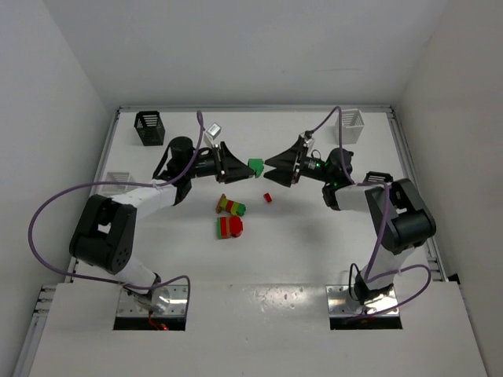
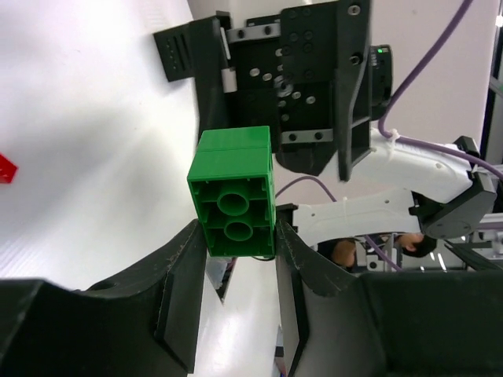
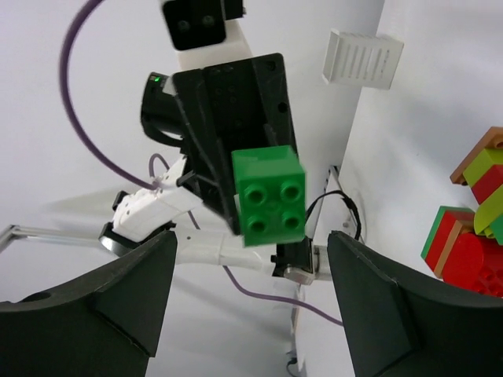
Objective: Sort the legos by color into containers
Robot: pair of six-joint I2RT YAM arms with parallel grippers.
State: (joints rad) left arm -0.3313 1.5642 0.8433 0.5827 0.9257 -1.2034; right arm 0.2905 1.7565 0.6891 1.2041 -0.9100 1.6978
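The green lego brick in my left gripper is stuck to another one, so I will use my right gripper to grip the other brick's studded end [image 3: 272,204] and pull it off.
My left gripper [image 1: 247,167] is shut on a green lego brick [image 1: 255,166], held above the table; in the left wrist view the brick [image 2: 233,192] sits clamped between the tips of my fingers [image 2: 236,239]. My right gripper [image 1: 274,168] is open and faces the brick from the right, close to it without touching. In the right wrist view the brick [image 3: 269,195] hangs ahead of the open jaws [image 3: 251,239]. Two multicolour lego stacks [image 1: 230,206] [image 1: 229,228] and a tiny red piece [image 1: 267,197] lie on the table below.
A black basket [image 1: 149,128] stands at the back left, a white basket [image 1: 351,123] at the back right, and another white basket [image 1: 118,182] at the left edge, partly behind my left arm. The stacks also show in the right wrist view [image 3: 471,236].
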